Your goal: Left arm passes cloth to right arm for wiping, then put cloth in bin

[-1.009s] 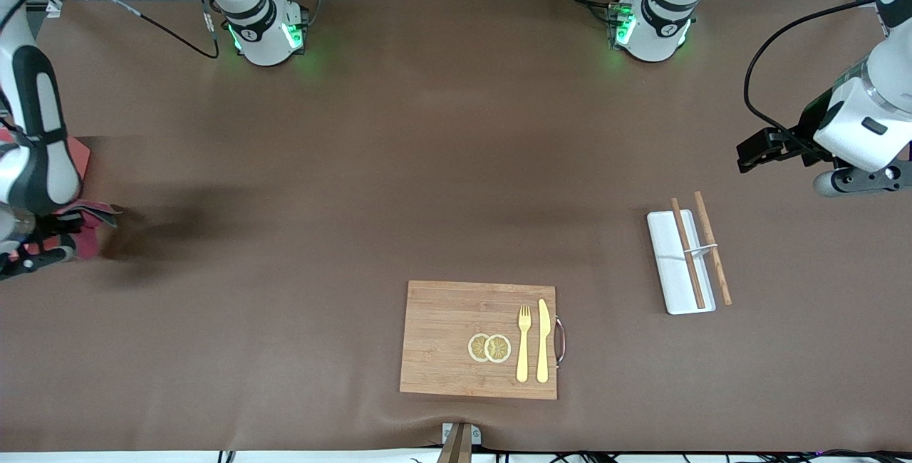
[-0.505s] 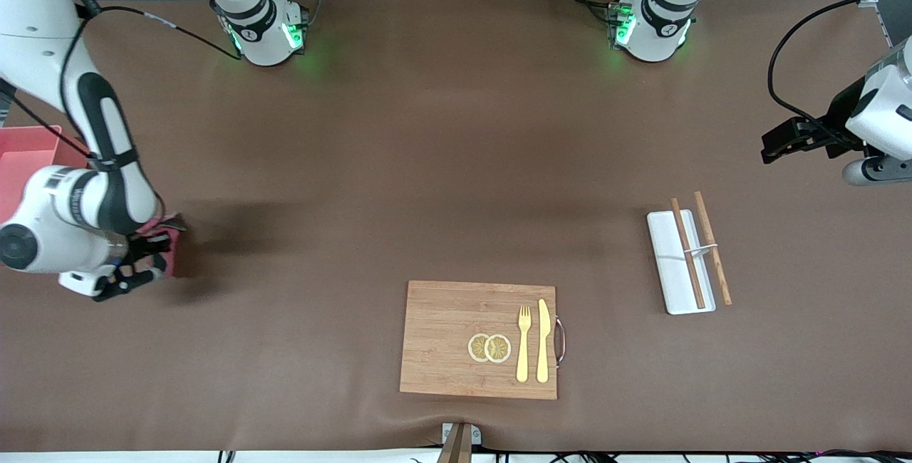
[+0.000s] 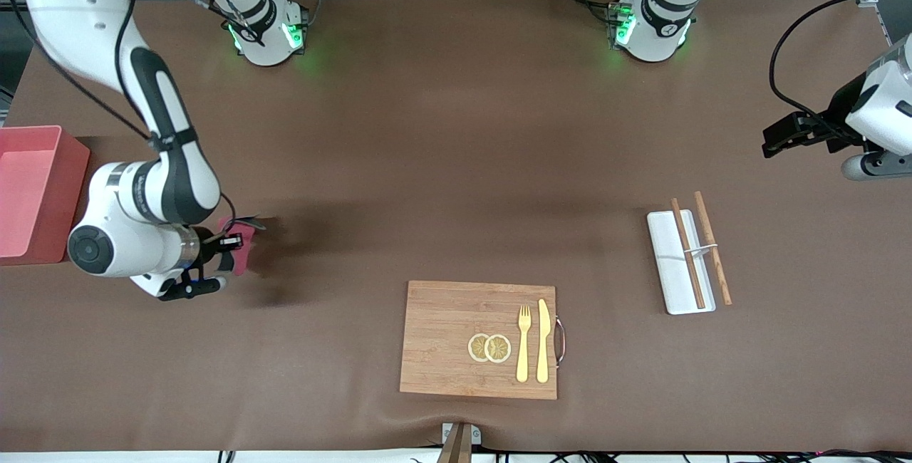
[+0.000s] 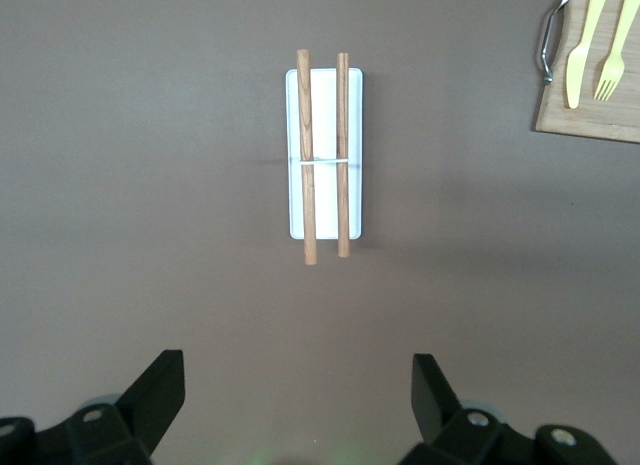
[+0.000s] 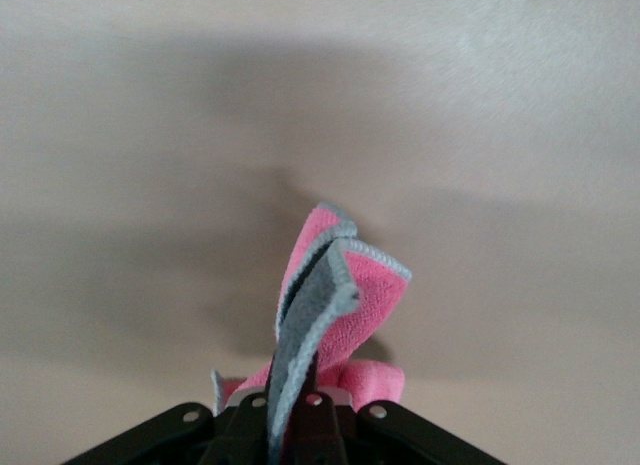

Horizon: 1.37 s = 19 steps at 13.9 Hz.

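My right gripper is going to the pink bin (image 3: 29, 212). It will let go of the cloth inside, by the bin's side nearest the wooden board.
My right gripper (image 3: 226, 248) is shut on the cloth (image 3: 239, 242), a magenta piece with a grey side. It holds the cloth above the bare table, between the pink bin (image 3: 32, 189) and the wooden board (image 3: 463, 320). In the right wrist view the cloth (image 5: 340, 295) stands folded out of the shut gripper (image 5: 318, 410). My left gripper (image 3: 775, 137) is open and empty, up over the table at the left arm's end. In the left wrist view its gripper (image 4: 297, 380) hangs over bare table near the white tray (image 4: 326, 150).
The wooden board carries two lemon slices (image 3: 489, 347), a yellow fork (image 3: 524, 342) and a yellow knife (image 3: 543, 340). A white tray (image 3: 677, 263) with two wooden chopsticks (image 3: 687, 253) lies toward the left arm's end. The bin stands at the right arm's end.
My right arm has carried the cloth away from the bin toward the middle of the table, uncovering the bin. My left gripper has drawn back a little toward the table's end.
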Motion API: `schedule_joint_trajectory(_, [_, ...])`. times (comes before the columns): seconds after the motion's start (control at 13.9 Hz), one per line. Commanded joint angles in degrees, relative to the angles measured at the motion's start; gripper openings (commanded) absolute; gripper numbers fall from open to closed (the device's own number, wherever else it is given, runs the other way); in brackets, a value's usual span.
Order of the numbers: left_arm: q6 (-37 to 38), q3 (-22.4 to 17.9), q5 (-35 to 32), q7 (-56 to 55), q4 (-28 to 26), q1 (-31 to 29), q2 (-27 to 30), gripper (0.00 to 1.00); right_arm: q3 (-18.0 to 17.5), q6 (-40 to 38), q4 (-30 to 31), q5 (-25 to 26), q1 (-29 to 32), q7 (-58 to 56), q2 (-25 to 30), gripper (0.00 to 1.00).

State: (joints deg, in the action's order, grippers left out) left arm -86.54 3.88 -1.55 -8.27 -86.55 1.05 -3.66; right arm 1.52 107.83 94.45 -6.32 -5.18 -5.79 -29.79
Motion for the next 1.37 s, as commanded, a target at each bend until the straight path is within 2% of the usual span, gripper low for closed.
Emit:
schedule_joint_trajectory(0.0, [0.3,-1.0,1.2,2.0,-1.9,0.5,2.1,1.00,0.5,-10.6,-2.4,-1.4,-1.4,5.6,6.7,0.00])
schedule_joint_trajectory(0.29, [0.2,-0.9,1.2,2.2,-1.9,0.7,2.8,1.00,1.7,-21.8,-7.2,-0.5,0.6,4.7,12.8,0.00])
schedule_joint_trajectory(0.43, [0.2,-0.9,1.2,1.9,-1.9,0.8,3.0,1.00,1.8,-27.6,-10.7,-0.4,4.7,4.7,12.8,0.00])
schedule_joint_trajectory(0.58, [0.2,-0.8,1.2,1.5,-1.9,0.9,3.0,1.00,1.8,-32.6,-14.3,4.2,8.8,-0.1,12.2,0.00])
schedule_joint_trajectory(0.65, [0.2,-0.7,1.2,1.4,-1.9,0.9,3.0,1.00,1.8,-32.7,-14.5,7.6,10.1,-3.8,12.1,0.00])
schedule_joint_trajectory(0.86, [0.2,-0.4,1.3,1.3,-1.9,0.8,3.4,1.00,1.8,-32.3,-14.7,11.8,18.1,-13.2,10.4,0.00])
schedule_joint_trajectory(0.94, [0.2,-0.4,1.3,1.4,-1.9,0.8,3.4,1.00,1.8,-31.3,-14.9,14.8,19.8,-16.8,9.7,0.00])
schedule_joint_trajectory(1.08, [0.1,-0.4,1.3,1.4,-1.8,0.8,3.3,1.00,1.8,-27.9,-16.3,21.8,22.9,-21.8,7.2,0.00])
schedule_joint_trajectory(1.15, [0.1,-0.3,1.3,1.4,-1.7,0.8,3.3,1.00,1.8,-27.1,-16.5,24.1,25.2,-24.2,6.2,0.00])
schedule_joint_trajectory(1.3, [0.1,-0.3,1.3,1.3,-1.7,0.8,3.5,1.00,1.8,-19.6,-16.7,26.4,29.2,-28.6,4.1,0.00])
